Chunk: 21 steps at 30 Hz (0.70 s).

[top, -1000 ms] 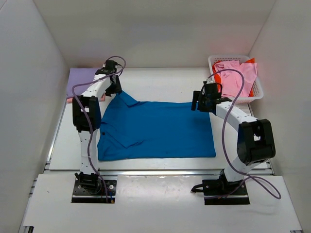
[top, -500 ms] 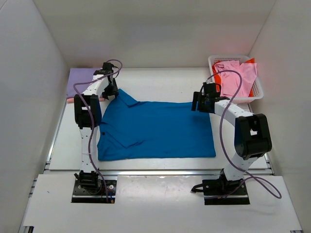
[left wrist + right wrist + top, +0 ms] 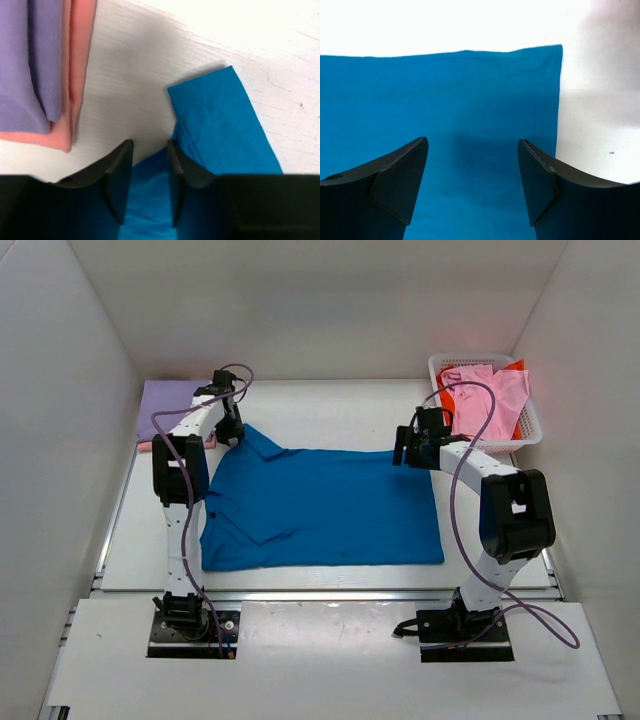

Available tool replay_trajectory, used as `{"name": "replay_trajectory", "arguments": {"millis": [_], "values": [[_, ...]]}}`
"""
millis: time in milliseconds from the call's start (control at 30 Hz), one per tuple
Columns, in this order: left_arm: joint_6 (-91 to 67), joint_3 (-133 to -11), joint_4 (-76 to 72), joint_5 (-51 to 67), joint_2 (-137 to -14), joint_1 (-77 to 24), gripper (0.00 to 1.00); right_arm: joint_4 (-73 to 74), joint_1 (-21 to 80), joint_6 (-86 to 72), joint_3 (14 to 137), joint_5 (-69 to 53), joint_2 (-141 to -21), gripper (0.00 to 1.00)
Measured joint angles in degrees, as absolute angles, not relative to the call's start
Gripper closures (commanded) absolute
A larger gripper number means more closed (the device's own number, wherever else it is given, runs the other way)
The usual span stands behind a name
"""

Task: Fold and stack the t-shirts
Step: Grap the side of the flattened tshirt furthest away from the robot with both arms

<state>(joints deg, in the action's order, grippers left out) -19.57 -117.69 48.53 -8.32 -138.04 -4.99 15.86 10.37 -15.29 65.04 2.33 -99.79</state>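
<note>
Next, I close my right gripper on the far edge [image 3: 412, 452] [image 3: 529, 53] of the blue t-shirt, just in from the corner closest to the white mesh basket.
A bright blue collared t-shirt [image 3: 320, 510] lies flat on the table. My left gripper [image 3: 231, 429] is low over its far left part, beside the collar. In the left wrist view that gripper [image 3: 150, 146] has its jaws narrowly apart, with blue cloth [image 3: 220, 125] showing in the gap. My right gripper [image 3: 408, 451] hovers over the far right corner, and in its wrist view it [image 3: 472, 146] stands wide open above the blue cloth [image 3: 445, 90]. A folded lavender t-shirt [image 3: 166, 398] lies on a salmon one [image 3: 80, 60] at the far left.
A white mesh basket [image 3: 534, 426] at the far right holds a pink t-shirt [image 3: 490, 392] and an orange-red one [image 3: 446, 400]. White walls close in the table [image 3: 330, 405] on three sides. The folded stack [image 3: 30, 60] lies just left of my left gripper.
The left gripper's jaws have narrowed and it has moved down slightly. The right arm's elbow has swung a little; its gripper stays over the same corner.
</note>
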Motion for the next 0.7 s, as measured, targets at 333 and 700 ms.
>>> {"name": "replay_trajectory", "arguments": {"millis": [333, 700], "values": [[-20.84, -115.02, 48.03, -6.35, -136.18, -4.16, 0.52, 16.88, 10.37, -15.29, 66.48, 1.43, -100.36, 0.31], [-22.26, -111.2, 46.28, -5.39, -132.77, -4.05, 0.52, 17.56, 10.41, -15.29, 67.2, 0.71, -100.95, 0.31]]}}
